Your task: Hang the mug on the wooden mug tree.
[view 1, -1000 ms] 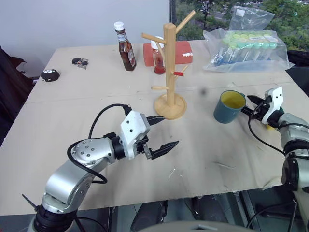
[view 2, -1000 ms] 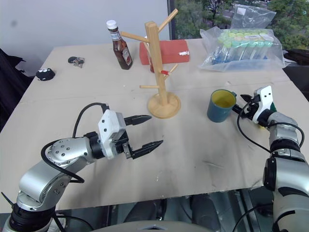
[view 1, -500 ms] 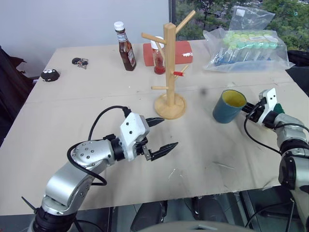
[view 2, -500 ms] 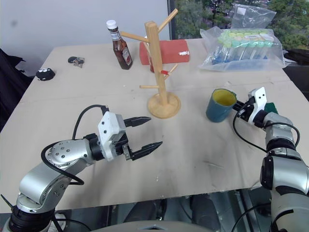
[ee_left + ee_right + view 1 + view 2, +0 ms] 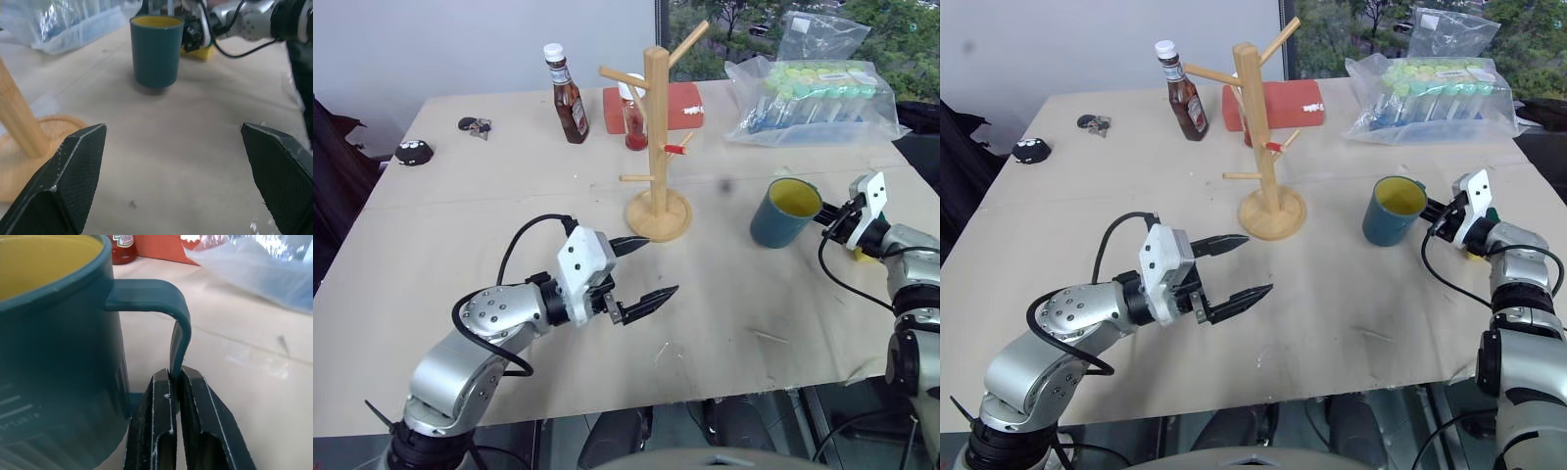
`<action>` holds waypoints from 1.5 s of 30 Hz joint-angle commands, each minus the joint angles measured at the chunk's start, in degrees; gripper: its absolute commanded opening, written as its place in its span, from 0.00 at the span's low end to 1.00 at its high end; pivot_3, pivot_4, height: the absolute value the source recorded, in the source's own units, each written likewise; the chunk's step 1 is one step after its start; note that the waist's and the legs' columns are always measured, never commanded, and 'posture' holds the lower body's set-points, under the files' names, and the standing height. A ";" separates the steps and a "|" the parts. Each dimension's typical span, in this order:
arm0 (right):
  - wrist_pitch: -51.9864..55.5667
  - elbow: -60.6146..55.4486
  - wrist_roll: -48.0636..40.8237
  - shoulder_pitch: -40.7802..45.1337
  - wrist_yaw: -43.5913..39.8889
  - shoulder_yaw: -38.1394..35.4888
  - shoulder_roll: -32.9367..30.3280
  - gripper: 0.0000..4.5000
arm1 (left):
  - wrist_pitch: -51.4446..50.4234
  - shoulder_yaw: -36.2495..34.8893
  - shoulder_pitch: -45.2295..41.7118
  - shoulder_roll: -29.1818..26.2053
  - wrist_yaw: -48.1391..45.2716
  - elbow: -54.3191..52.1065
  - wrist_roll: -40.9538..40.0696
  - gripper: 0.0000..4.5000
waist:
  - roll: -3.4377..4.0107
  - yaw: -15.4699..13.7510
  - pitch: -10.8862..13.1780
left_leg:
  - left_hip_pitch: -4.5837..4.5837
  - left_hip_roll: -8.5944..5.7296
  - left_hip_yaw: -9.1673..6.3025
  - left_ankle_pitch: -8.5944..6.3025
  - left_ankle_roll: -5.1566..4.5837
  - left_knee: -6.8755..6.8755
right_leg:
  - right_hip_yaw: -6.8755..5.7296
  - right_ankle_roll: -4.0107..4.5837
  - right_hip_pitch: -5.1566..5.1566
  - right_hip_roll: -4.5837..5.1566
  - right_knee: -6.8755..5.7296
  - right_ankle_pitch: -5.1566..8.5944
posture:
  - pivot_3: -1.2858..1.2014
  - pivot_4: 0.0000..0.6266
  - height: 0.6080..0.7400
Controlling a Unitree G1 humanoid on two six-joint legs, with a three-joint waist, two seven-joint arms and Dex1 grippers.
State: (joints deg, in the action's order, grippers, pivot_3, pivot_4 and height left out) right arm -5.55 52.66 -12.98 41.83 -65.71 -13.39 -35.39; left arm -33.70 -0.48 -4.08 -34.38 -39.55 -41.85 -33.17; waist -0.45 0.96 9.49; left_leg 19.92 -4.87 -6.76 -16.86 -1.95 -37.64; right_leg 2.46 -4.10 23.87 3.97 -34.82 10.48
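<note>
The red-tipped peg (image 5: pixel 670 185) is above the tree's round base. The teal-blue mug will hang from it once my right gripper lets go.
The teal-blue mug (image 5: pixel 783 212) with its yellow inside is on the right side of the table, tilted and lifted slightly. My right gripper (image 5: pixel 832 221) is shut on the mug's loop handle (image 5: pixel 177 328), its two black fingers (image 5: pixel 161 431) pinching the handle's lower part. The wooden mug tree (image 5: pixel 657 127) stands upright on its round base at mid-table, left of the mug, with a red-tipped peg (image 5: pixel 675 149). My left gripper (image 5: pixel 641 269) hovers open over the table's front middle, nothing between its fingers (image 5: pixel 73 171), pointing toward the mug (image 5: pixel 155 49).
A brown sauce bottle (image 5: pixel 569 96), a small red bottle (image 5: pixel 635 122) and a red box (image 5: pixel 680 106) stand behind the tree. A clear bag of tubes (image 5: pixel 818 98) lies at the back right. Keys (image 5: pixel 476 125) and a small black object (image 5: pixel 413 152) sit at the far left. A yellow block (image 5: pixel 201 52) lies by the right gripper.
My right gripper has closed on the mug's handle and lifted it a little, tilting the mug. The left gripper has stayed in place, open.
</note>
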 commanded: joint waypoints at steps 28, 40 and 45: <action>67.76 -72.01 -8.65 14.19 5.91 18.16 -14.77 0.02 | 22.58 1.89 5.26 16.93 8.50 4.68 7.52 1.00 | 0.07 -1.85 0.02 | 1.29 -0.01 -0.15 0.00 0.01 -0.42 | -0.19 0.04 1.06 0.16 -0.04 -0.05 | 0.52 0.24 0.98; 83.21 -73.59 -10.79 21.95 15.68 22.74 -10.11 0.02 | 23.87 1.41 4.30 16.17 5.71 5.62 5.56 1.00 | 0.02 -1.76 -0.02 | 1.99 -0.02 -0.12 0.01 0.01 -0.68 | -0.20 0.14 1.72 0.15 -0.15 -0.18 | 0.52 0.24 0.98; 84.67 -72.05 -11.55 23.77 17.85 22.96 -8.08 0.02 | 23.84 0.77 4.59 16.69 6.35 4.92 4.65 1.00 | 0.01 -1.77 -0.03 | 2.03 -0.05 -0.10 0.01 0.01 -0.68 | -0.19 0.13 1.74 0.13 -0.13 -0.20 | 0.52 0.24 0.98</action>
State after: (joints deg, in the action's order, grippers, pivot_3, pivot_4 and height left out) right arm 78.90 -18.71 -23.81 63.71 -48.53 10.57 -43.57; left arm -11.11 0.67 0.31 -17.83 -33.43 -35.32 -27.33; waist -0.45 -0.81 9.46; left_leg 21.95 -4.91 -6.87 -16.85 -1.95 -38.32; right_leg 2.26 -3.97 25.62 4.10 -34.95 10.28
